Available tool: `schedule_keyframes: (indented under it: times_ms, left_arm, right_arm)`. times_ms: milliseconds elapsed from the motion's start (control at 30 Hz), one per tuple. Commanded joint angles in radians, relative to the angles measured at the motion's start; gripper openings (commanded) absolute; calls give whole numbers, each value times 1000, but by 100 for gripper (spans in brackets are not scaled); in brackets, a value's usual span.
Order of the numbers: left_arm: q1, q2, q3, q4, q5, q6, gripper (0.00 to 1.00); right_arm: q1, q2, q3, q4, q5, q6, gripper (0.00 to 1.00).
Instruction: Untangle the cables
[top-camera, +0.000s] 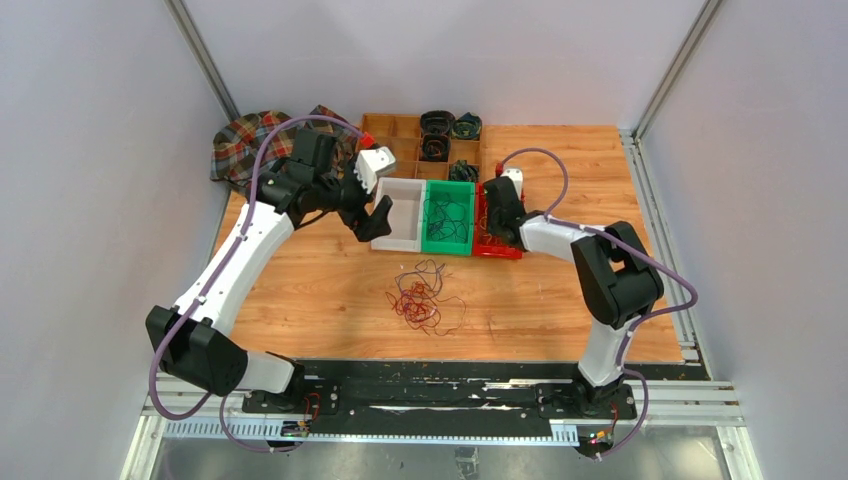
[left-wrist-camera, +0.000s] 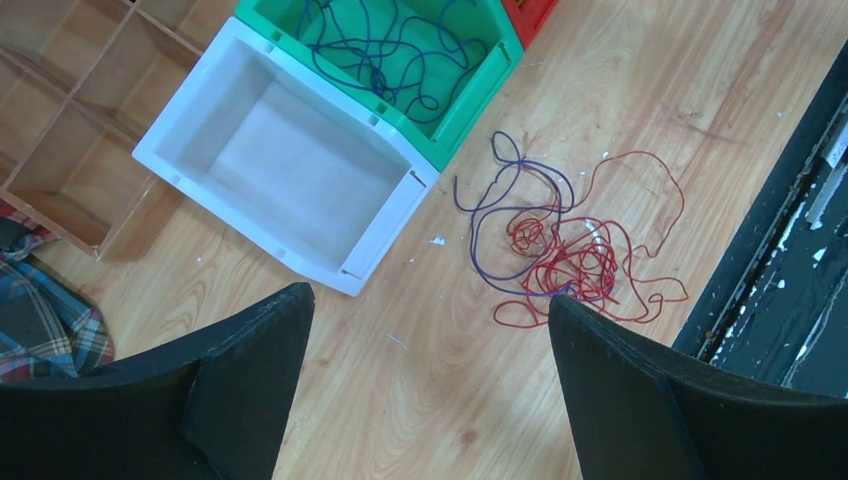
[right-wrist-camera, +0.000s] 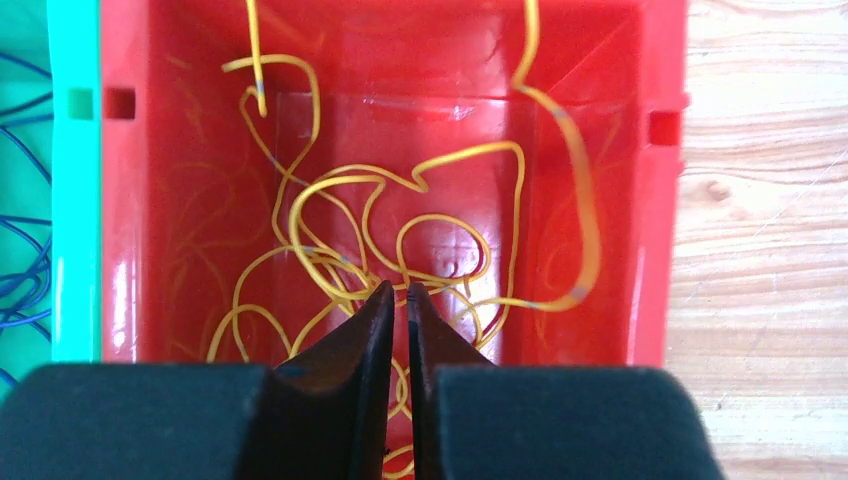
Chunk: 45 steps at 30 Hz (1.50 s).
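Observation:
Next, my right gripper lifts clear, grabs the climbing part of the cable (right-wrist-camera: 531, 30) higher up and brings it inside, because yellow cable climbs out over the red bin's far side.
A loose tangle of red and dark purple cables (top-camera: 425, 300) (left-wrist-camera: 565, 255) lies on the wooden table in front of three bins. My left gripper (top-camera: 372, 218) (left-wrist-camera: 430, 295) hovers open near the white bin (top-camera: 395, 243) (left-wrist-camera: 395, 215), holding nothing, and the tangle lies just past its right finger. Blue cables (left-wrist-camera: 390, 50) lie in the green bin (top-camera: 447, 248) (left-wrist-camera: 460, 115). My right gripper (top-camera: 497, 222) (right-wrist-camera: 398, 288) reaches into the red bin (top-camera: 510, 252) (right-wrist-camera: 660, 200) over yellow cables (right-wrist-camera: 585, 200). Its jaws stand a sliver apart, with yellow strands visible between them.
A wooden compartment tray (top-camera: 400, 130) (left-wrist-camera: 70, 110) with dark coiled items (top-camera: 437, 135) stands behind the bins. A plaid cloth (top-camera: 240, 145) (left-wrist-camera: 40, 320) lies at the back left. The table's black front rail (left-wrist-camera: 780, 250) runs close to the tangle.

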Motion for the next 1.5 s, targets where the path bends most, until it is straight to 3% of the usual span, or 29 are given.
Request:
schedule_keyframes:
  times_ms: [0, 233, 533, 800, 1033, 1133, 1467]
  left_arm:
    - [14, -26, -5, 31, 25, -8, 92]
    - [18, -30, -12, 36, 26, -7, 92]
    - [26, -34, -2, 29, 30, -3, 91]
    - [30, -28, 6, 31, 31, 1, 91]
    - [38, -26, 0, 31, 34, 3, 91]
    - [39, -23, 0, 31, 35, 5, 91]
    - [45, -24, -1, 34, 36, 1, 91]
  right_arm:
    - [50, 30, 21, -43, 87, 11, 10]
    - [67, 34, -1, -58, 39, 77, 11]
    - [-8, -201, 104, -93, -19, -10, 42]
    - [-177, -194, 238, -194, -151, -3, 59]
    - [-285, -109, 254, -200, -264, 48, 60]
    - [-289, -83, 248, -177, -317, 25, 51]
    - [-219, -60, 236, -176, -230, -100, 31]
